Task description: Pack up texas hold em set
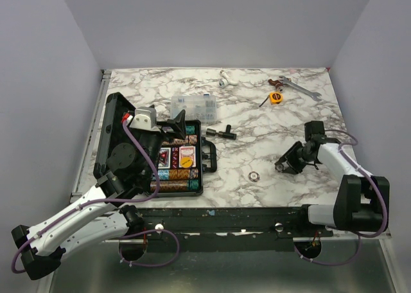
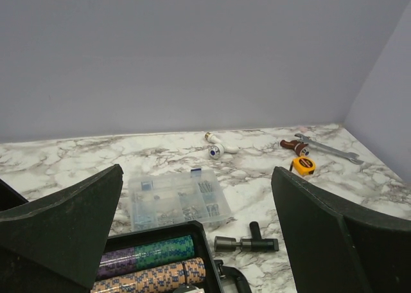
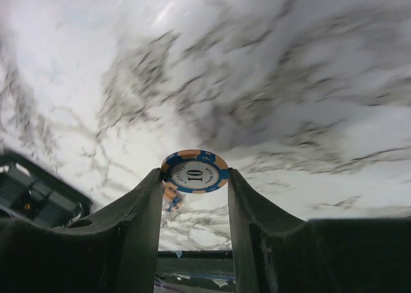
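Observation:
My right gripper is going to release the blue and orange chip on top of the loose chips (image 1: 253, 176) (image 3: 171, 198) on the marble.
The black case (image 1: 198, 189) lies open at the left, its lid (image 1: 117, 139) standing up. It holds rows of chips (image 1: 174, 186), a red card deck (image 1: 165, 156) and a yellow button (image 1: 187, 155). Its far corner with purple, green and tan chip rows (image 2: 149, 259) shows in the left wrist view. My left gripper (image 1: 172, 127) is open and empty above the case's far end, its jaws wide apart (image 2: 197, 177). My right gripper (image 1: 283, 164) is shut on a blue and orange "10" chip (image 3: 194, 172), held flat by its rim well above the table. A small stack of chips (image 1: 254, 176) lies on the marble between case and right gripper.
A clear compartment box (image 1: 193, 105) sits just behind the case, with a black T-shaped tool (image 1: 221, 133) to its right. At the back are a white fitting (image 1: 223, 79), a yellow tape measure (image 1: 276, 97) and a wrench (image 1: 300, 88). The case handle (image 1: 209, 155) sticks out right.

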You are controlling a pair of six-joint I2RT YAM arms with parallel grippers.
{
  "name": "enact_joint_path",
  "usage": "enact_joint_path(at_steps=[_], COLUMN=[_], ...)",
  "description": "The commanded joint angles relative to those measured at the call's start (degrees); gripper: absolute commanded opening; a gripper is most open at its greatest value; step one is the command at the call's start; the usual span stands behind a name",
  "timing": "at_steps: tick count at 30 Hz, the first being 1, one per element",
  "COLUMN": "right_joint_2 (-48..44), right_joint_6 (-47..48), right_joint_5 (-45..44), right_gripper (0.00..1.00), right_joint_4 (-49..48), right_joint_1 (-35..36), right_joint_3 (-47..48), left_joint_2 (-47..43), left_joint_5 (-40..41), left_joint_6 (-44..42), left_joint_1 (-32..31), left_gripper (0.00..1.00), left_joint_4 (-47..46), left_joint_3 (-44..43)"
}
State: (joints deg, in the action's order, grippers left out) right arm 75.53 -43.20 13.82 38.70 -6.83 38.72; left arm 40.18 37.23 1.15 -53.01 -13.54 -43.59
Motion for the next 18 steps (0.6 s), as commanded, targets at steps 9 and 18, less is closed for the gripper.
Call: enact_joint_path(at_steps=[9,18], right_joint_2=[1.4,8.1], right_joint_6=[-8.0,-9.5], right_joint_5=[-2.8,-8.2], right_gripper=[0.32,0.32], right_joint_4=[1.6,4.7], right_joint_1=[19.7,29.9], right_joint_3=[7.9,13.0], left_joint_2=[-0.5,-0.6], left_joint_5=[-1.7,-1.3], left_joint_6=[1.5,0.9], left_joint_1=[-0.5,-0.5], left_gripper=[0.99,0.98], left_joint_4=[1.8,1.5], left_joint_3=[-1.9,-1.9])
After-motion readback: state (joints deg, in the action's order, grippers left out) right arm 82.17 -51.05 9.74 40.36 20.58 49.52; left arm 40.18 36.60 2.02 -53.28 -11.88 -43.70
